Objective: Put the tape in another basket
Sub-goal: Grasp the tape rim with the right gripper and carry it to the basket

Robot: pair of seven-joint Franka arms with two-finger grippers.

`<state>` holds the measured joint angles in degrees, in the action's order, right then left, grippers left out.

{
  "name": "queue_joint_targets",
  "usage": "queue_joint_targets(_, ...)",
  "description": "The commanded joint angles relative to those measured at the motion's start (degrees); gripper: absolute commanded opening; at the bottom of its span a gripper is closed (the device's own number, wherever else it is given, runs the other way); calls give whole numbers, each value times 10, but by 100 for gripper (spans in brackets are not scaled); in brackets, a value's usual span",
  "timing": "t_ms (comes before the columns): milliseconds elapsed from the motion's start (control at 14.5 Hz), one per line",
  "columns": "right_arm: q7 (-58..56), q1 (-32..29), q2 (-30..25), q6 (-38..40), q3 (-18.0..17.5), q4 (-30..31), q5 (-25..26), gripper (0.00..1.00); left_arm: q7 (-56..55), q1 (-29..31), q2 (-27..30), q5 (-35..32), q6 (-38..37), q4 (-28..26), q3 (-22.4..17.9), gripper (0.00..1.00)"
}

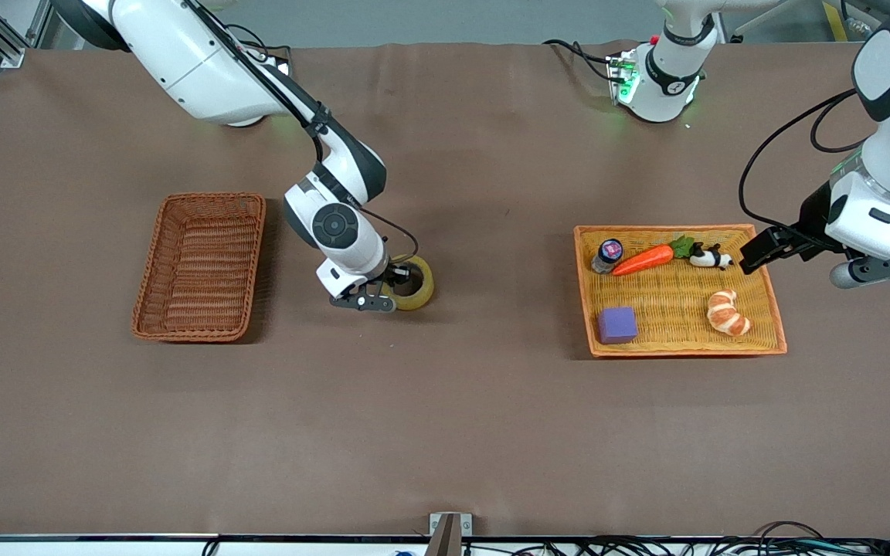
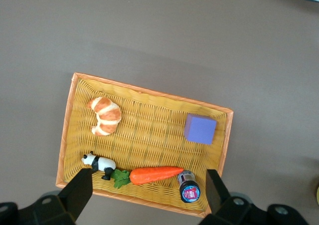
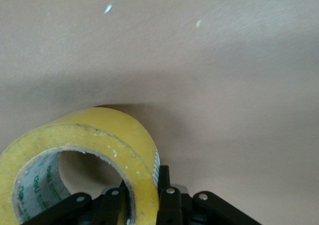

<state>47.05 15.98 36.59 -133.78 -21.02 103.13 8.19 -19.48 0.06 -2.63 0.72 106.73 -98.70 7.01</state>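
Observation:
The tape, now midway between the two containers, will leave my right gripper near the middle of the empty reddish-brown wicker basket (image 1: 210,259).
The tape (image 1: 423,290) is a yellowish roll on the brown table, about midway between the two containers. My right gripper (image 1: 397,279) is shut on the tape's wall (image 3: 99,135), one finger inside the hole and one finger (image 3: 168,197) outside. Whether the roll still touches the table I cannot tell. The reddish-brown wicker basket (image 1: 202,266) stands empty toward the right arm's end of the table, beside this gripper. My left gripper (image 1: 758,253) hangs open, holding nothing, over the rim of the orange tray (image 2: 149,180).
The flat orange-yellow tray (image 1: 684,351) at the left arm's end holds a purple cube (image 1: 617,324), a croissant (image 1: 728,313), a carrot (image 1: 643,260), a toy panda (image 1: 711,257) and a small bottle (image 1: 609,255). Bare brown cloth lies between basket and tape.

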Motion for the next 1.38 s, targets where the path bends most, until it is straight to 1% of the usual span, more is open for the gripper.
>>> queue_joint_targets(0, -23, -35, -59, 105, -9, -16, 13, 0, 15, 2, 6, -13, -17, 10, 12, 100)
queue_joint_targets(138, -105, -78, -130, 157, -8, 0, 11, 0, 46, -9, 13, -13, -17, 8, 6, 100)
queue_joint_targets(277, -229, -114, -198, 200, 4, 32, 10, 0, 73, -14, 27, -13, -6, 10, -10, 100)
queue_joint_targets(346, -298, -118, -231, 214, 40, 53, 10, 0, 84, -22, 33, -12, -2, 9, -19, 100)
queue_joint_targets(415, -381, -116, -266, 217, 92, 89, 9, 0, 81, -23, 42, -11, -4, 6, -29, 100)
queue_joint_targets(484, -446, -117, -296, 209, 132, 126, 8, 0, 87, -22, 47, -9, -8, 4, -36, 100)
queue_joint_targets(553, -500, -116, -314, 204, 175, 152, 3, 0, 87, -23, 51, -8, -16, 3, -41, 100)
queue_joint_targets(622, -537, -116, -317, 196, 207, 169, -10, 0, 85, -23, 52, -6, -31, 3, -43, 100)
queue_joint_targets(691, -567, -116, -317, 179, 231, 189, -16, 0, 95, -27, 52, -5, -43, 2, -49, 100)
queue_joint_targets(761, -587, -116, -317, 142, 253, 223, -16, 0, 119, -42, 49, -5, -44, 1, -51, 100)
queue_joint_targets(899, -589, -117, -316, 69, 264, 286, -16, 0, 131, -40, 50, -4, -49, -1, -48, 100)
queue_joint_targets(968, -590, -119, -312, 38, 266, 306, -16, 0, 132, -41, 49, -4, -50, -1, -46, 100)
queue_joint_targets(1176, -590, -119, -289, -13, 275, 329, -16, 2, 139, -44, 42, -2, -53, 3, -45, 100)
queue_joint_targets(1314, -590, -122, -266, -65, 277, 349, -16, 5, 140, -40, 38, 16, -53, 3, -45, 100)
